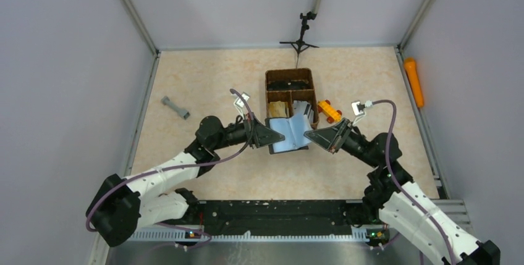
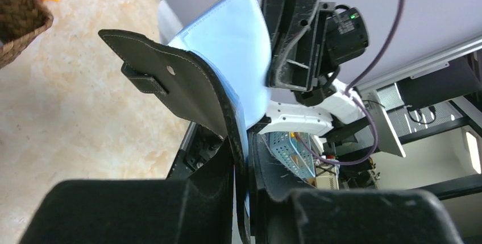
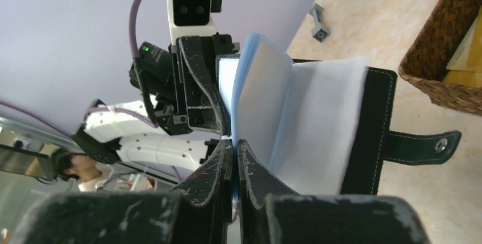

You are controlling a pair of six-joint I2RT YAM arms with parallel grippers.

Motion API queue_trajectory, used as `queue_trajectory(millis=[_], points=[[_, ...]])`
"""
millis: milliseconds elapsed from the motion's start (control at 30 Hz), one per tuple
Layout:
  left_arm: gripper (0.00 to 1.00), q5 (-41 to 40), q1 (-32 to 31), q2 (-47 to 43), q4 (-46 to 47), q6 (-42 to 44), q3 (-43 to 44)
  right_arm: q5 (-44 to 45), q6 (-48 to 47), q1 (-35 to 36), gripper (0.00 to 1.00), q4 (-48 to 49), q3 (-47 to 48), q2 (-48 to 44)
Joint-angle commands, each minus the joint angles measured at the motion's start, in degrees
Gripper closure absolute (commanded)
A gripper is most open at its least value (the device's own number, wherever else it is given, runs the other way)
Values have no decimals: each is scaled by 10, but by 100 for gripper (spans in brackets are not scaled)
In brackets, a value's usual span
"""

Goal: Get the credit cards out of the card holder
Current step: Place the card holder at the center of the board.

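Note:
My left gripper is going to release the card holder on the bare table (image 1: 270, 161) in front of the brown wicker basket. The card holder is lifted open over the table.
The card holder (image 1: 289, 133) is lifted open over the table between both grippers, its pale blue sleeves facing up. My left gripper (image 1: 267, 134) is shut on its black cover; in the left wrist view the jaws (image 2: 245, 161) pinch the cover's edge, with the snap strap (image 2: 149, 82) and blue sleeves (image 2: 233, 45) beyond. My right gripper (image 1: 311, 139) is shut on one thin blue sleeve (image 3: 258, 90), seen between its jaws (image 3: 235, 147). The black cover (image 3: 372, 124) and snap strap (image 3: 423, 144) hang to the right. I cannot make out any single credit card.
A brown wicker divided basket (image 1: 269, 78) stands just behind the card holder and shows in the right wrist view (image 3: 449, 33). An orange toy (image 1: 329, 110) lies to its right, a grey dumbbell-shaped piece (image 1: 175, 108) at the left. A small black tripod (image 1: 301, 33) stands at the back.

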Motion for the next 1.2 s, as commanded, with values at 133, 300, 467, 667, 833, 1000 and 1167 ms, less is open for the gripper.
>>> queue_trajectory(millis=[133, 300, 467, 667, 833, 1000, 1167], points=[[100, 0, -21, 52, 36, 16, 40, -61, -68, -2, 99, -47, 46, 48], [100, -2, -23, 60, 47, 16, 44, -73, -70, -2, 99, -53, 39, 54], [100, -2, -29, 68, 57, 13, 49, -84, -72, -1, 99, -71, 32, 71], [100, -3, -36, 78, 66, 11, 54, -100, -66, -2, 99, -62, 25, 78], [100, -29, -37, 75, 4, 25, 55, -42, -135, -2, 82, -180, 69, 62], [100, -93, -37, 88, -181, 63, 84, 88, -208, -2, 52, -329, 104, 25], [100, -45, -38, 148, -139, 33, 66, 125, -233, -2, 38, -376, 107, -4]])
